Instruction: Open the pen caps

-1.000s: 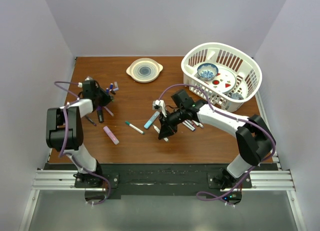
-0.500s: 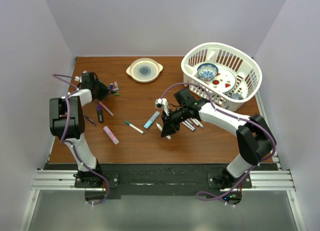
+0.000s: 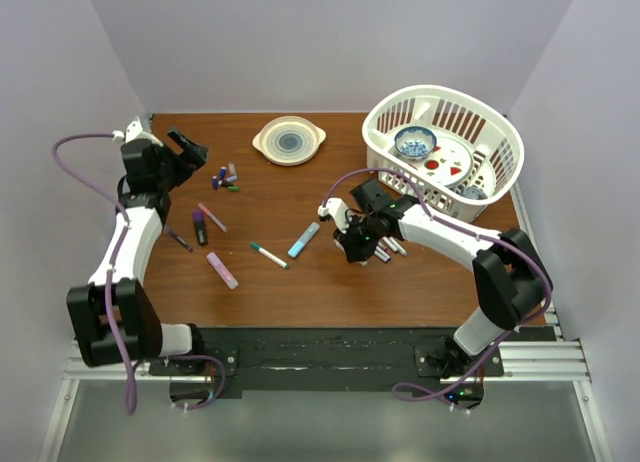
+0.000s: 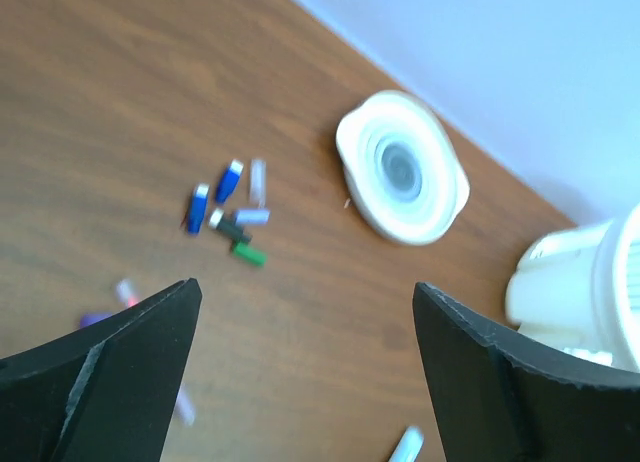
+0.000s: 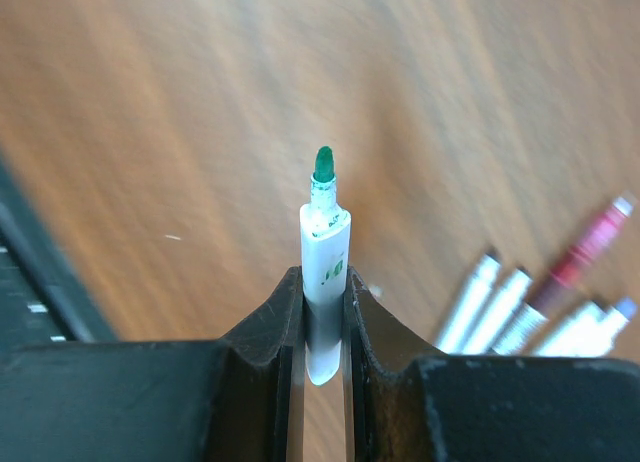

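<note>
The teal-capped pen is between the lilac and light-blue pens. My left gripper goes to it next and closes on its teal cap point(image 3: 255, 247).
Several loose pen caps point(image 4: 232, 214), blue, lilac, black and green, lie in a cluster point(image 3: 224, 177) at the far left of the table. My left gripper point(image 3: 186, 150) hovers above and to the left of them. In the left wrist view this gripper point(image 4: 305, 287) is wide open and holds nothing. My right gripper point(image 5: 323, 282) is shut on a white pen point(image 5: 325, 254) whose green tip is bare. It sits mid-table point(image 3: 358, 244), beside a row of pens point(image 3: 386, 249).
A cream plate point(image 3: 289, 140) sits at the back centre. A white basket point(image 3: 442, 152) with dishes stands at the back right. Loose pens lie between the arms: a light-blue one point(image 3: 304, 239), a teal-capped one point(image 3: 269, 255), a lilac one point(image 3: 222, 270) and a pink one point(image 3: 211, 216).
My left gripper opened wide and drew up and back toward the far-left corner, away from the cap cluster. My right gripper shifted slightly right, still holding the pen.
</note>
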You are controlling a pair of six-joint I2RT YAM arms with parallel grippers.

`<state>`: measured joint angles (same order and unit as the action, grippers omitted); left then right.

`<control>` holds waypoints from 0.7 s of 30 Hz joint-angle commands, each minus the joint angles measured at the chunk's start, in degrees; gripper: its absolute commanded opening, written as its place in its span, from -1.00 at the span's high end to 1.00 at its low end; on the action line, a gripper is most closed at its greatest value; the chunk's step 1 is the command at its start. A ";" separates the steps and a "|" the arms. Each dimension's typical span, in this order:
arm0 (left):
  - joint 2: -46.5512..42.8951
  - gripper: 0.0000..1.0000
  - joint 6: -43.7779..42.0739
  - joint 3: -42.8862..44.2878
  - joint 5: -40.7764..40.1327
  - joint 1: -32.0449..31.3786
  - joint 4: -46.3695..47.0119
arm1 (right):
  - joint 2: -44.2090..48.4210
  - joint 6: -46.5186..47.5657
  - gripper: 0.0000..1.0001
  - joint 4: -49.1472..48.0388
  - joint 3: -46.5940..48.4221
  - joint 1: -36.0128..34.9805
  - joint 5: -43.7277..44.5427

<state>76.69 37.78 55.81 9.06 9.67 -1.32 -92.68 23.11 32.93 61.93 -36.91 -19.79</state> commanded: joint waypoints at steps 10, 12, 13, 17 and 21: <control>-13.31 -0.82 -9.83 -15.99 11.50 1.49 -2.90 | -6.63 2.55 0.74 1.97 1.88 1.13 15.66; -12.79 -0.82 -9.83 -15.82 12.56 1.49 -2.63 | -6.90 2.55 0.65 1.88 1.79 1.22 16.62; -12.70 -0.82 -9.74 -15.73 12.65 1.49 -2.81 | -6.98 2.64 0.59 1.88 1.88 1.22 16.98; -11.74 -0.82 -8.61 -16.17 13.79 1.58 -2.11 | -6.63 2.81 0.40 1.70 1.79 1.31 18.38; -9.46 -0.82 -7.63 -16.17 16.16 1.49 -1.84 | -6.02 2.81 0.34 1.79 1.96 1.66 18.39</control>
<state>65.49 29.82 39.70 21.52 10.90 -5.61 -100.01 25.15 34.74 62.04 -35.62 -2.87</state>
